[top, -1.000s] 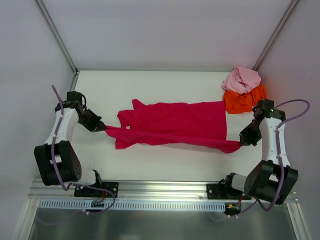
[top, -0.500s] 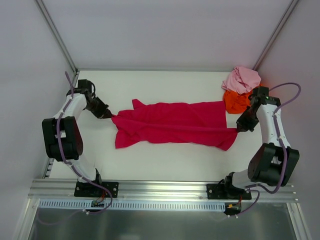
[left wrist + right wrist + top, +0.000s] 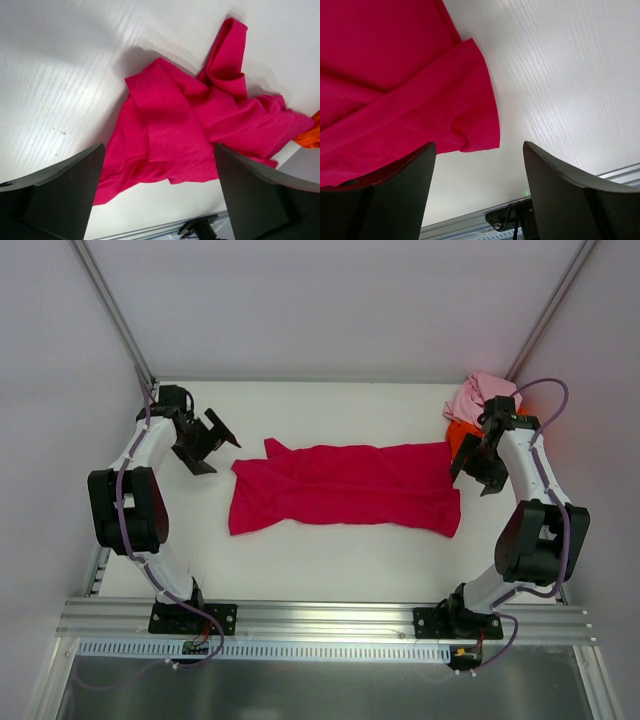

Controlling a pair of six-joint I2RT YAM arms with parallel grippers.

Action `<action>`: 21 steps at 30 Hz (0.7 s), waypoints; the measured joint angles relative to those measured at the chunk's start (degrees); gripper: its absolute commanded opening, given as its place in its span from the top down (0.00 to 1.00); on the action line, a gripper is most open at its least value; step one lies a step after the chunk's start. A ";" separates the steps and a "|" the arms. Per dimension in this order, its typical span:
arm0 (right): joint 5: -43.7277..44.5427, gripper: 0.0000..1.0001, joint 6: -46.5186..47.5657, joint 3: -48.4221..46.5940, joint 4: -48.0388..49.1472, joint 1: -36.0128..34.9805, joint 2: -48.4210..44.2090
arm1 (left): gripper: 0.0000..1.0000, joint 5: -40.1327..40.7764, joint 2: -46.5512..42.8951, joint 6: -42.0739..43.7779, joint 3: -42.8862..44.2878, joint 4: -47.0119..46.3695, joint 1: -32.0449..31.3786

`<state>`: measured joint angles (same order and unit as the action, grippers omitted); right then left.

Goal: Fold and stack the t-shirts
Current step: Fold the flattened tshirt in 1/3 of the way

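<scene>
The robot's left gripper needs to close on the small corner (image 3: 271, 445) (image 3: 234, 34) of the crimson t-shirt that sticks out from the shirt's far edge, toward the back of the table.
The crimson-magenta t-shirt (image 3: 345, 488) lies flat across the middle of the white table (image 3: 330, 570), folded lengthwise. My left gripper (image 3: 213, 443) hovers open just off its left end, holding nothing. In the left wrist view the crimson t-shirt (image 3: 185, 135) spreads below the wide-apart fingers of the left gripper (image 3: 157, 200). My right gripper (image 3: 476, 476) stands open at the shirt's right end, empty. The right wrist view shows a corner of the crimson t-shirt (image 3: 395, 90) under the right gripper (image 3: 477, 195). The pale pink t-shirt (image 3: 483, 398) sits bunched on the orange t-shirt (image 3: 458, 437) at the back right, partly hidden by the right arm.
White walls close in the table on three sides, with slanted metal posts in the back corners. An aluminium rail (image 3: 320, 618) carrying both arm bases runs along the near edge. A sliver of the orange t-shirt (image 3: 310, 137) shows at the left wrist view's right edge.
Both grippers carried the crimson shirt's near edge toward the back, folding it over, then opened, let go and drew away from its two ends.
</scene>
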<state>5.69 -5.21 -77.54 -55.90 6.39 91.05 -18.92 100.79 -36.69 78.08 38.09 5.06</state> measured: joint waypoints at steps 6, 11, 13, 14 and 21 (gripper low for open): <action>0.09 0.16 1.44 0.00 1.22 -1.29 0.00 | 0.01 -0.02 -0.15 0.55 0.00 -0.81 0.02; -1.07 0.17 2.25 -3.69 1.66 -2.08 3.02 | 0.01 -0.79 0.20 0.72 0.33 -1.81 -0.22; -2.73 0.19 2.47 -7.98 2.23 -2.29 6.97 | 0.02 -1.62 2.29 0.74 2.73 -1.77 -0.68; -3.89 0.19 2.49 -10.34 2.62 -2.36 9.20 | 0.02 -1.86 3.82 0.83 4.42 -1.88 -1.16; -8.70 0.22 2.71 -27.85 2.43 -4.46 22.01 | 0.14 -5.60 16.98 1.20 18.12 -3.85 -5.03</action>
<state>-3.01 -2.50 -105.38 -53.47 1.93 113.06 -24.51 117.78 -35.48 96.20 34.24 0.03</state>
